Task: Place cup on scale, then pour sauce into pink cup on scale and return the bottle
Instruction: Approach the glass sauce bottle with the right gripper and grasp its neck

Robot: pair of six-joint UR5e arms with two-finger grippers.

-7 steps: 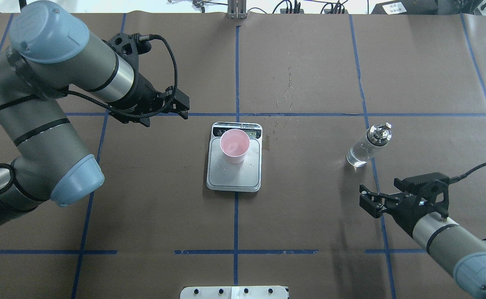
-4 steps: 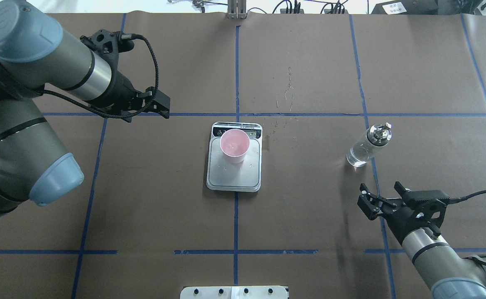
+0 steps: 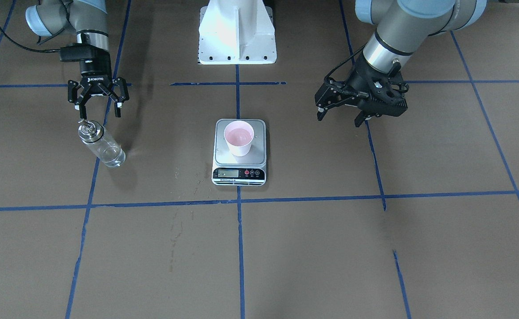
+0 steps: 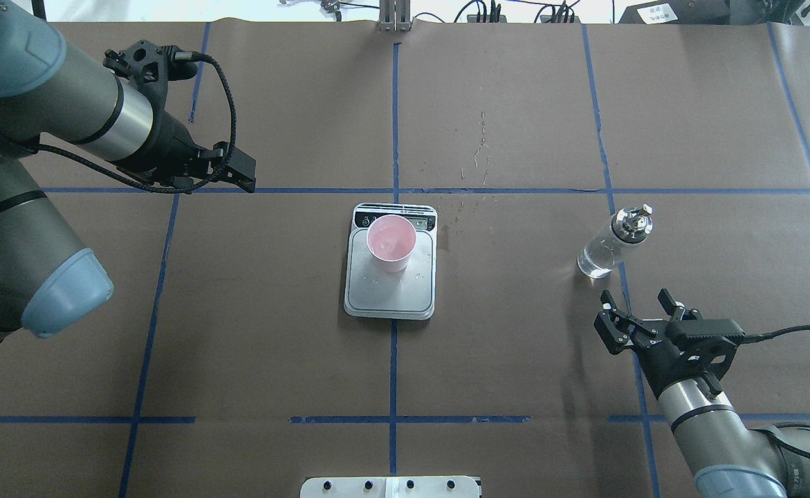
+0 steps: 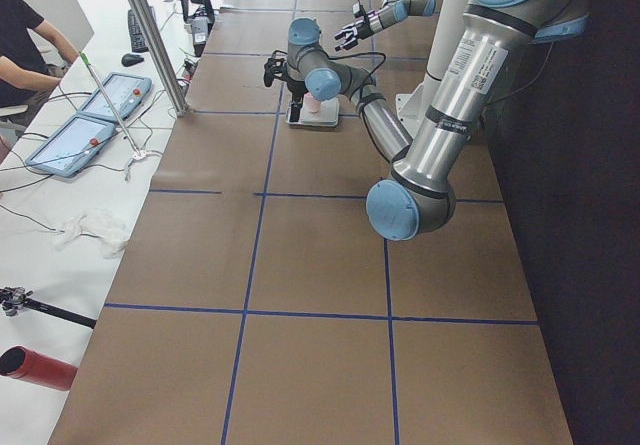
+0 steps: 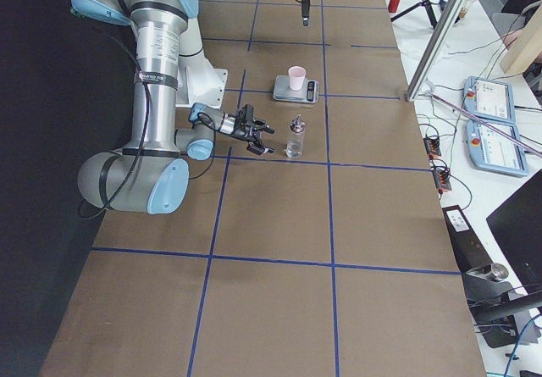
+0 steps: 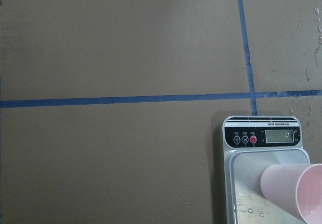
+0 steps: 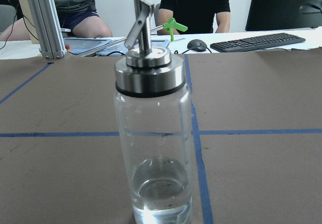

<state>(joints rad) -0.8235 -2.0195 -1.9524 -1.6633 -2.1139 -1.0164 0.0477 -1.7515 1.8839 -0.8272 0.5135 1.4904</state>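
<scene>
The bottle has a glass body (image 3: 103, 147) (image 8: 155, 133) just below the silver spout cap. My right gripper should close on it there.
The pink cup (image 4: 391, 242) stands upright on the scale (image 4: 391, 294), toward its display end; it also shows in the front view (image 3: 239, 137) on the scale (image 3: 259, 156). The glass bottle (image 4: 611, 247) with a silver spout cap stands upright on the table to the right, a little clear liquid at its bottom (image 8: 153, 183). My right gripper (image 4: 636, 304) is open and empty just short of the bottle, facing it (image 3: 98, 110). My left gripper (image 4: 242, 173) is open and empty, well left of the scale (image 3: 338, 118). The left wrist view shows the scale (image 7: 261, 138) and cup (image 7: 297, 189).
Droplets and stains (image 4: 477, 162) mark the brown paper beyond the scale. The robot's white base (image 3: 237, 35) is between the arms. An aluminium post (image 4: 394, 17) stands at the far edge. Operators (image 8: 196, 5) sit behind the table there.
My left arm has drawn back to the left, away from the scale. My right gripper has turned from pointing left to facing the bottle. Cup, scale and bottle have not moved.
</scene>
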